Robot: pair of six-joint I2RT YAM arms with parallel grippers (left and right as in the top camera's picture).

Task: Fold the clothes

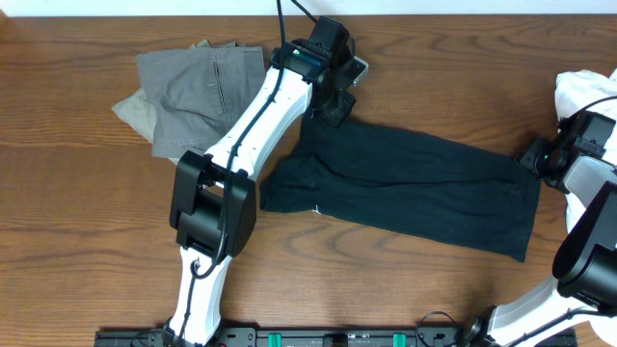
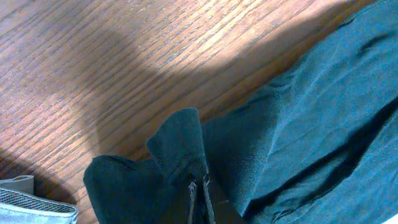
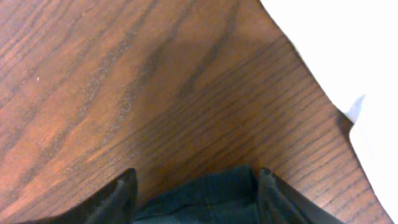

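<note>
Next, my left gripper lets go of the dark teal garment's far corner short of its near corner, on the grey garment's side (image 1: 284,189).
A dark teal garment (image 1: 405,183) lies spread flat across the middle of the wooden table. My left gripper (image 1: 328,108) is at its far left corner, shut on a pinched fold of the cloth (image 2: 180,155); its fingertips (image 2: 200,190) are closed together. My right gripper (image 1: 536,157) sits at the garment's far right corner. In the right wrist view its fingers (image 3: 196,180) are spread apart with the cloth's edge (image 3: 211,193) lying between them.
A grey folded garment (image 1: 198,92) lies at the back left, its edge in the left wrist view (image 2: 31,208). A white garment (image 1: 583,92) lies at the far right, also in the right wrist view (image 3: 336,50).
</note>
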